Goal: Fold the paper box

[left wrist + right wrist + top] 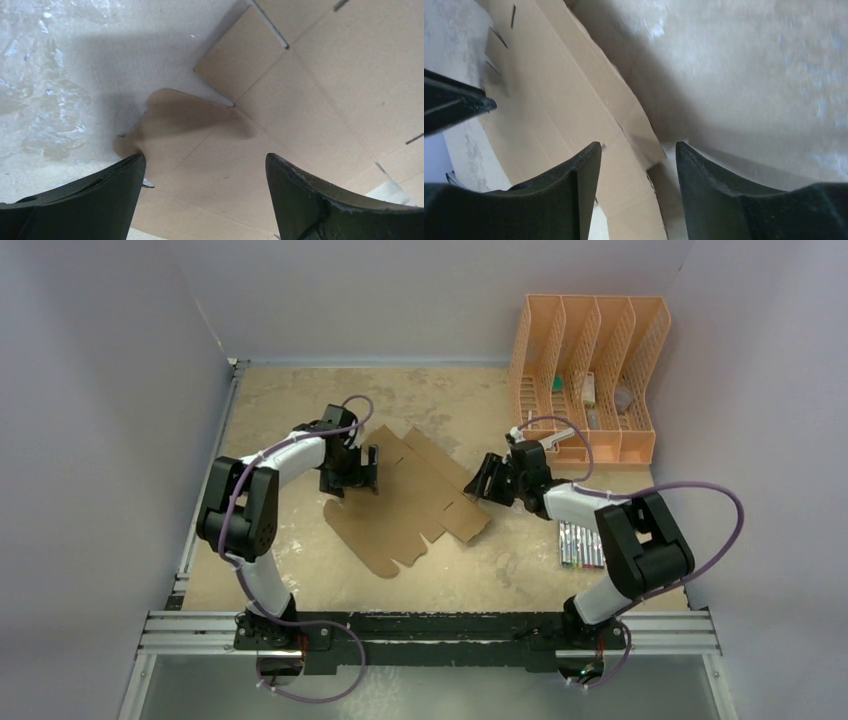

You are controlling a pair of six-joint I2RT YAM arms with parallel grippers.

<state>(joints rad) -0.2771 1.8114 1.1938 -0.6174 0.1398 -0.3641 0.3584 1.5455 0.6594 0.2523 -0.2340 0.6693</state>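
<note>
I should next use my right gripper to grab the middle of the long flap's outer edge (447, 457) (620, 77), on the side of the paper box toward the orange file rack.
The paper box (405, 502) is a flat die-cut brown cardboard sheet with tabbed flaps, lying in the middle of the table. My left gripper (356, 478) hovers over the sheet's left edge. In the left wrist view this gripper (205, 157) is open wide, with bare cardboard (310, 85) under the gap and a notched flap ahead. My right gripper (482, 483) is at the sheet's right edge. Seen from the right wrist, the gripper (638, 146) is open, and a flap edge of the cardboard (559, 100) runs into the gap without being clamped.
An orange plastic file rack (590, 370) stands at the back right. A pack of coloured markers (580, 545) lies by the right arm. Grey walls close in the table on three sides, and a metal rail (430, 632) runs along the near edge.
</note>
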